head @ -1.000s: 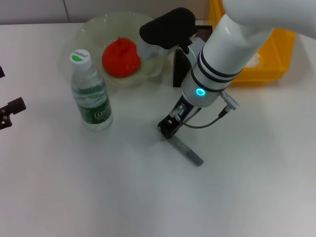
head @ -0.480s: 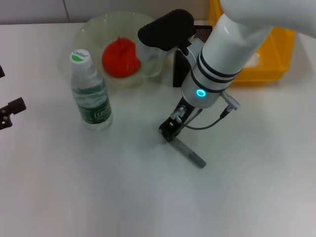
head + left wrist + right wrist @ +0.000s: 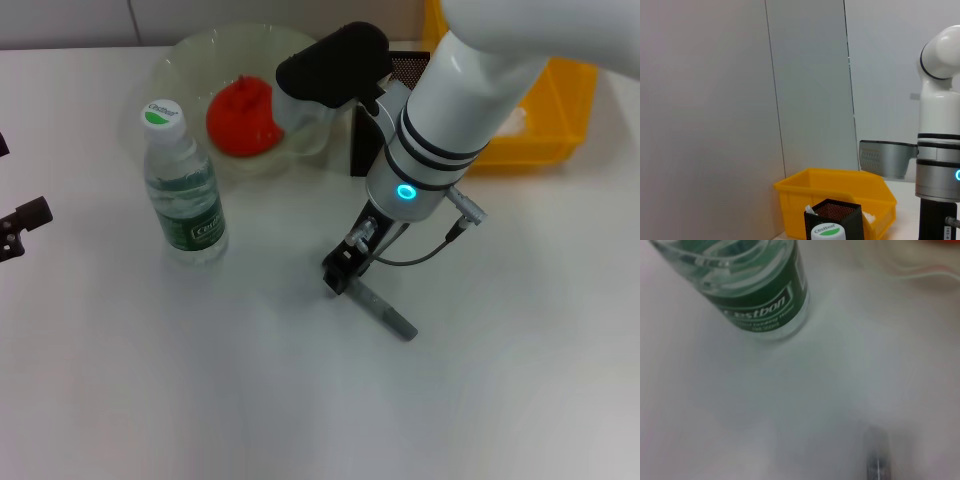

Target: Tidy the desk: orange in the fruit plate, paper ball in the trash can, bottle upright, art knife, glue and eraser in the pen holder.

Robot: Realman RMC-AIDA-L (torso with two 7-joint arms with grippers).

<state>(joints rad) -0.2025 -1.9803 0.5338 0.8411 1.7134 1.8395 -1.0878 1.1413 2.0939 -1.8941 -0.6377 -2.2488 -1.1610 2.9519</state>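
My right gripper should drop the grey art knife inside the black mesh pen holder (image 3: 390, 88) next to the yellow bin.
The grey art knife (image 3: 384, 309) lies flat on the white table, and its blurred end shows in the right wrist view (image 3: 876, 458). My right gripper (image 3: 340, 272) is low over the knife's end nearest the bottle. The water bottle (image 3: 185, 185) stands upright with a green-and-white cap, and it shows in the right wrist view (image 3: 755, 285). The red fruit (image 3: 243, 115) sits in the translucent fruit plate (image 3: 180, 62). The black mesh pen holder (image 3: 365, 140) is mostly hidden behind my right arm. My left gripper (image 3: 12, 190) is parked at the left edge, open. No glue or eraser shows.
A yellow bin (image 3: 545, 115) stands at the back right, beside the pen holder (image 3: 832, 217) in the left wrist view. My right arm (image 3: 450, 120) hangs over the table's middle back. A wall rises behind the table.
My right gripper has crept slightly toward the table's front, staying at the knife's end. The knife's free end has shifted a little the same way. The left arm has not moved.
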